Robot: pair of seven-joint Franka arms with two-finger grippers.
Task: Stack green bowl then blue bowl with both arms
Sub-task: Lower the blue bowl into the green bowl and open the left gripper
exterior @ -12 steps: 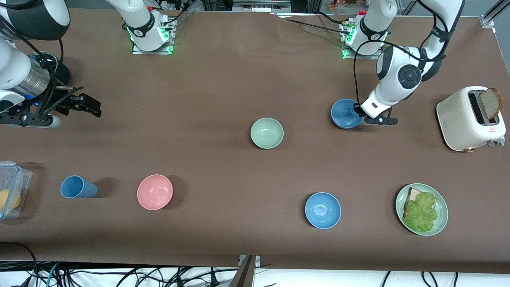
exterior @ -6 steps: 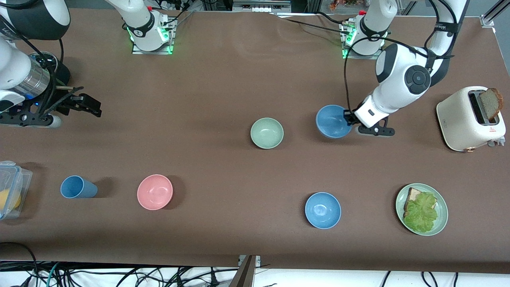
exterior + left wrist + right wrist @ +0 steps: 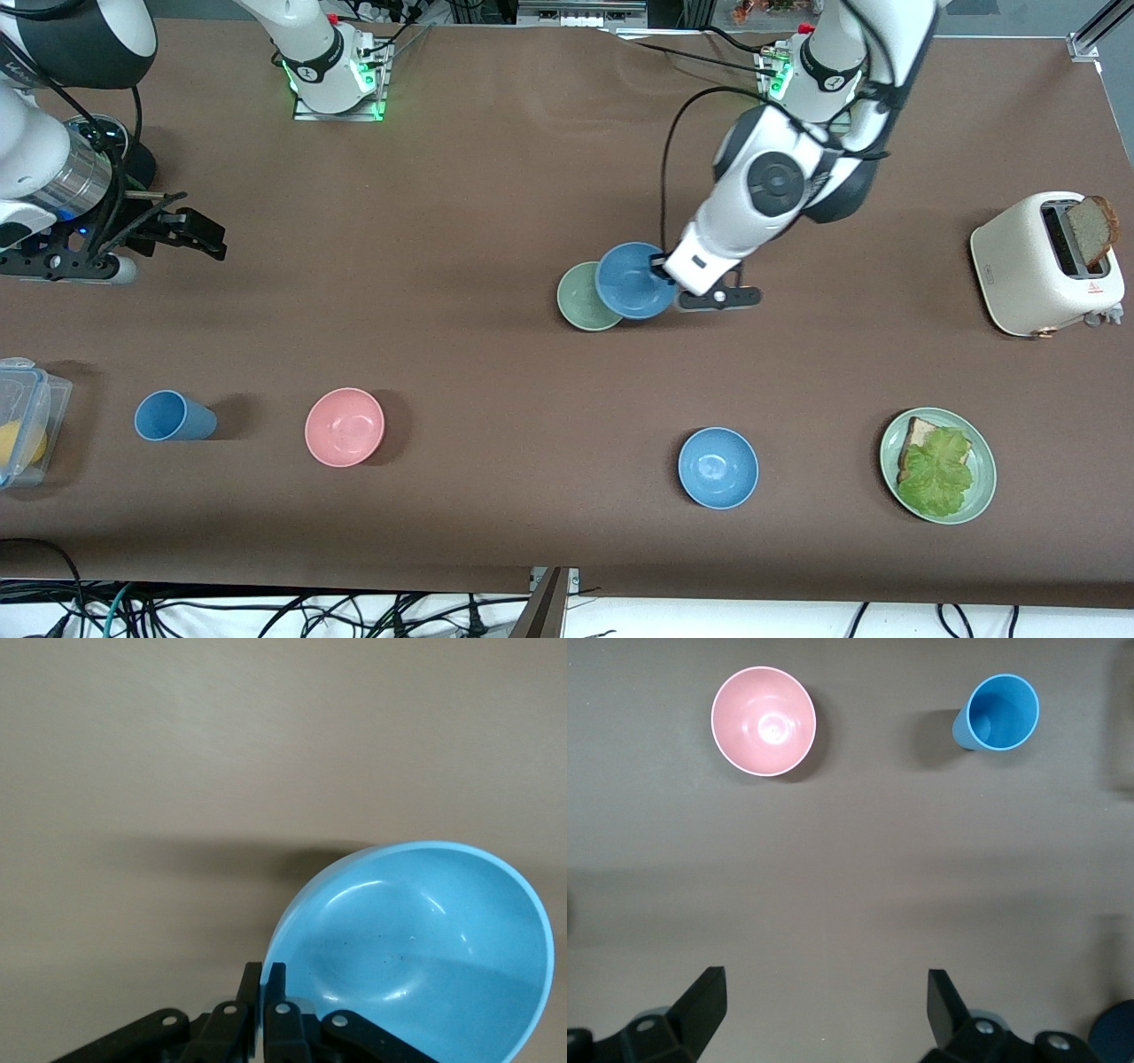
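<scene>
My left gripper is going to the green bowl point(image 3: 592, 296) near the middle of the table. It will let go of the blue bowl inside it.
The green bowl point(image 3: 576, 302) sits on the table near its middle. My left gripper point(image 3: 662, 267) is shut on the rim of the blue bowl point(image 3: 631, 280) and holds it in the air, partly over the edge of the green bowl that faces the left arm's end. In the left wrist view the fingers point(image 3: 275, 979) pinch the blue bowl's point(image 3: 416, 948) rim, and the green bowl is out of view. My right gripper point(image 3: 202, 236) is open and empty and waits over the right arm's end of the table; its own view shows it point(image 3: 824, 981) over bare table.
A pink bowl point(image 3: 345, 426) and a blue cup point(image 3: 173, 416) stand nearer the front camera toward the right arm's end. A brighter blue bowl point(image 3: 718, 467), a green plate point(image 3: 985, 454) with bread and lettuce, and a toaster point(image 3: 1045, 261) are toward the left arm's end. A plastic container point(image 3: 22, 416) sits at the table's edge.
My left arm has carried the blue bowl through the air from the toaster's side toward the green bowl, and it now overlaps that bowl. The right arm has not moved.
</scene>
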